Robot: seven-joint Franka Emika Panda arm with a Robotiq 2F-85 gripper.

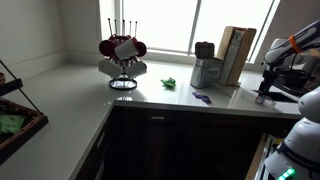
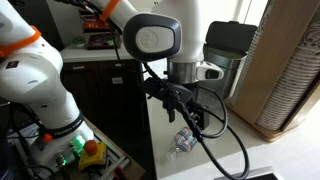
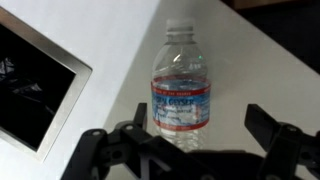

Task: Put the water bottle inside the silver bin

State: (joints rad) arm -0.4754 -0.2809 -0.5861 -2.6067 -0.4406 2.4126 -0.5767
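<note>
The water bottle's neck [image 1: 262, 99] [image 3: 180, 37] beside its cap is narrow, so my gripper should go there next and close on it.
A clear water bottle [image 3: 182, 88] with a red, white and blue label lies on its side on the pale counter; it also shows in an exterior view [image 2: 184, 141]. My gripper [image 3: 200, 114] is open and hovers just above it, with the bottle's lower half below the two fingers and not touched. In an exterior view the gripper [image 2: 188, 114] points down over the bottle. The silver bin [image 1: 207, 72] stands at the back of the counter with a dark top, and shows behind the arm [image 2: 236, 68]. In the wide exterior view the bottle shows beside the gripper.
A tall wooden stand of stacked paper cups [image 1: 236, 54] stands beside the bin, also seen close up [image 2: 290, 70]. A red-and-white mug rack [image 1: 122, 55] stands further along. A green item [image 1: 170, 82] and a purple item [image 1: 202, 96] lie on the counter. A dark framed opening [image 3: 30, 90] lies beside the bottle.
</note>
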